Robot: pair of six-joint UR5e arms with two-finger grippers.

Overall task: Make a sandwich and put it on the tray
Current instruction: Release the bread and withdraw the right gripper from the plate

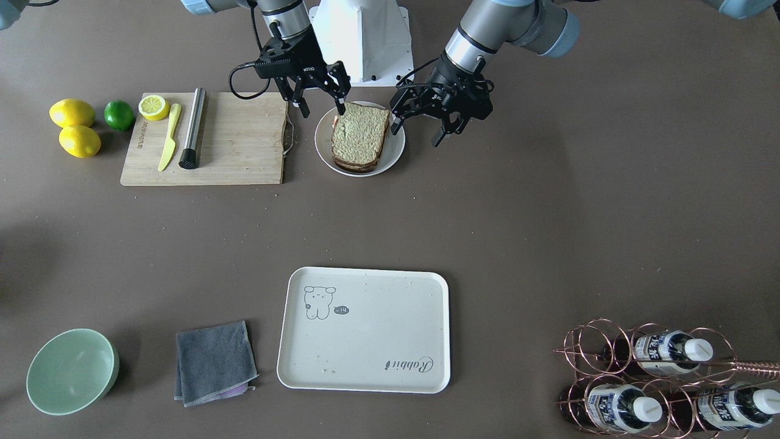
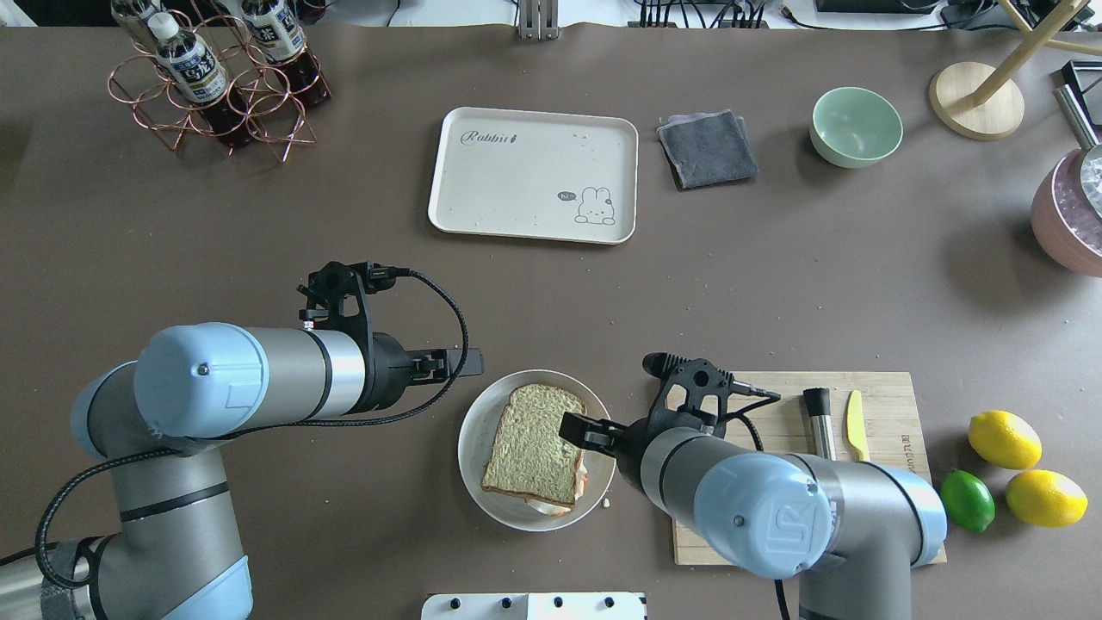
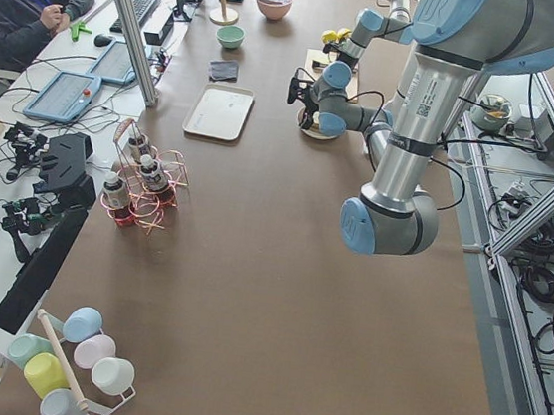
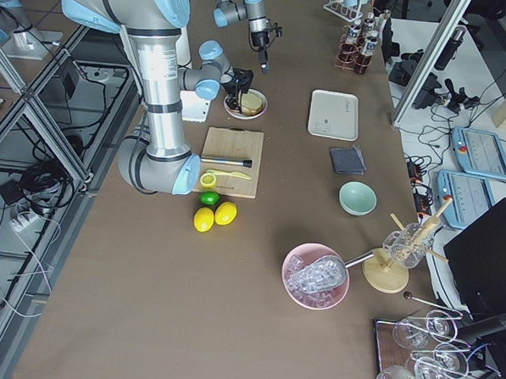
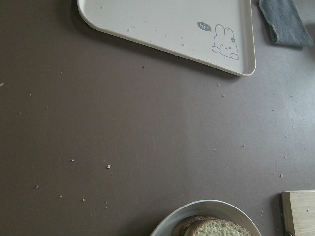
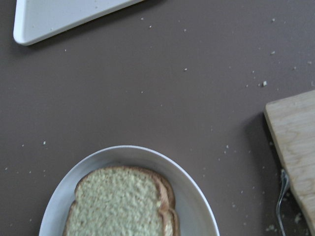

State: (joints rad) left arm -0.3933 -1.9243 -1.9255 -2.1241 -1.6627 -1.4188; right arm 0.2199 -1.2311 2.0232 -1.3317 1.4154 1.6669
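The rim of the white plate (image 1: 404, 136), on the side facing away from the cutting board, is next for my left gripper to close on.
The sandwich (image 1: 359, 137), two wholemeal slices with a bit of egg showing at the edge, lies on a round white plate (image 1: 396, 155) close to the robot's base. It also shows in the overhead view (image 2: 535, 443) and both wrist views (image 6: 123, 201) (image 5: 211, 228). My right gripper (image 1: 323, 111) is open and empty, hovering over the plate's rim on the cutting board side. My left gripper (image 1: 418, 131) is open and empty, just above the plate's opposite rim. The cream tray (image 1: 365, 329) with the rabbit drawing lies bare on the far side of the table (image 2: 534, 172).
A wooden cutting board (image 1: 244, 146) beside the plate carries a half lemon (image 1: 153, 107), a yellow knife (image 1: 169, 136) and a metal cylinder (image 1: 193, 128). Two lemons (image 1: 72, 113) and a lime (image 1: 119, 114) lie beyond it. A grey cloth (image 1: 214, 361), a green bowl (image 1: 72, 371) and a bottle rack (image 1: 658, 378) flank the tray.
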